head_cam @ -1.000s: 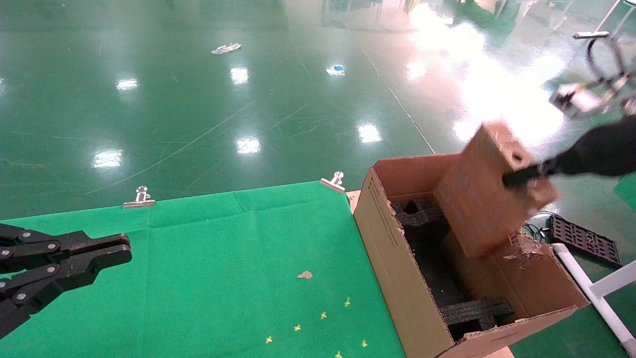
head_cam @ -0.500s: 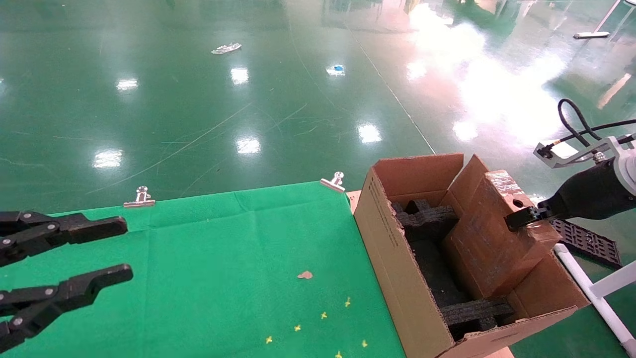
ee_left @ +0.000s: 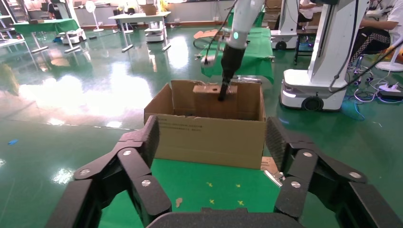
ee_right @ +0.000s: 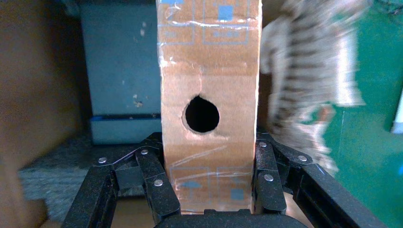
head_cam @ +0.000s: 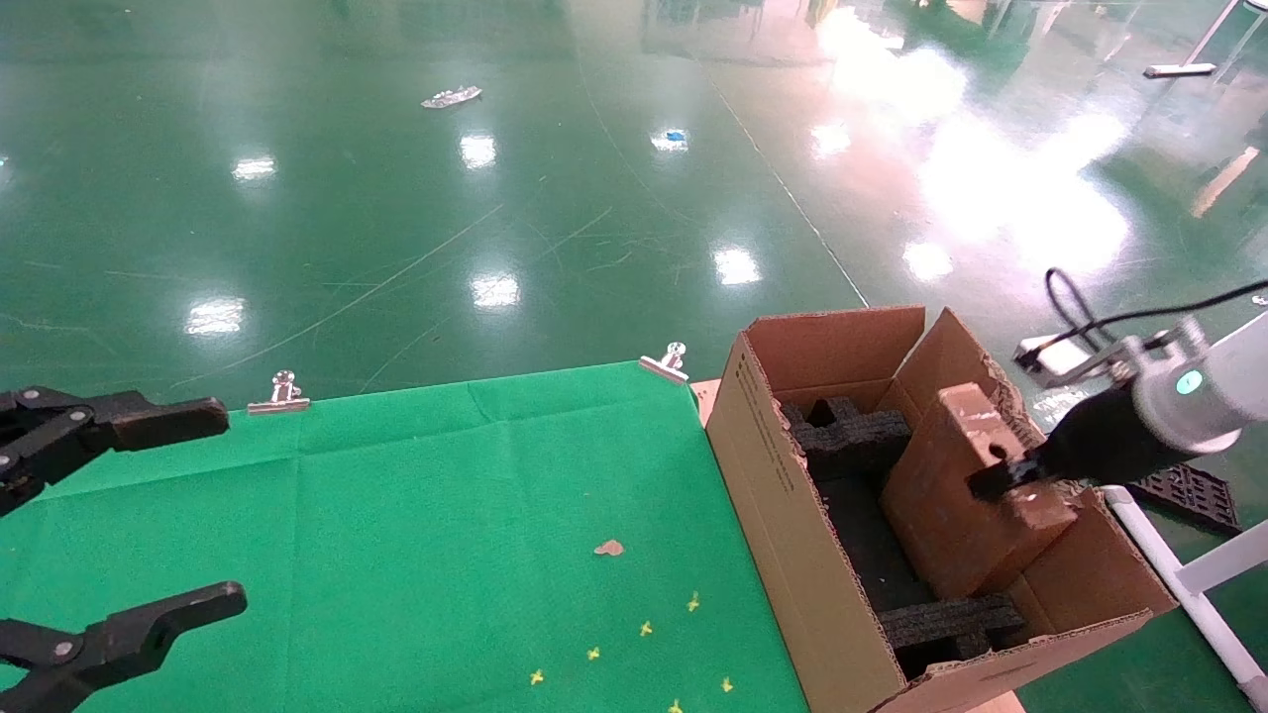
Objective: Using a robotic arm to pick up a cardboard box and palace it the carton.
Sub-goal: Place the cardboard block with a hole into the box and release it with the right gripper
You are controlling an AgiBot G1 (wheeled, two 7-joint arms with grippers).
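Note:
My right gripper needs to let go of the cardboard box in the carton [head_cam: 921, 525], along the torn side, between the black foam inserts at the two ends.
The slim reddish-brown cardboard box [head_cam: 946, 500] stands tilted inside the large light-brown carton [head_cam: 792, 535], between black foam inserts [head_cam: 852, 431]. My right gripper [head_cam: 1001, 480], on the white robotic arm [head_cam: 1204, 391], is shut on the box's narrow edge beside its round hole [ee_right: 202, 114]; the fingers [ee_right: 154, 183] clamp both faces of the box [ee_right: 209, 109]. My left gripper [head_cam: 149, 515] is open and empty over the green cloth at the left. The left wrist view shows the carton [ee_left: 211, 135] ahead with the box [ee_left: 206, 90] held in it.
A green cloth [head_cam: 446, 525] covers the table, held by metal clips [head_cam: 666, 362]. A small brown scrap [head_cam: 607, 547] and yellow marks [head_cam: 644, 628] lie on it. The carton's right flap [head_cam: 1080, 564] is torn. White tubing [head_cam: 1179, 584] and a black grid [head_cam: 1189, 495] lie at the right.
My right gripper has lowered the cardboard box from above the carton down into it. My left gripper has opened wide from shut.

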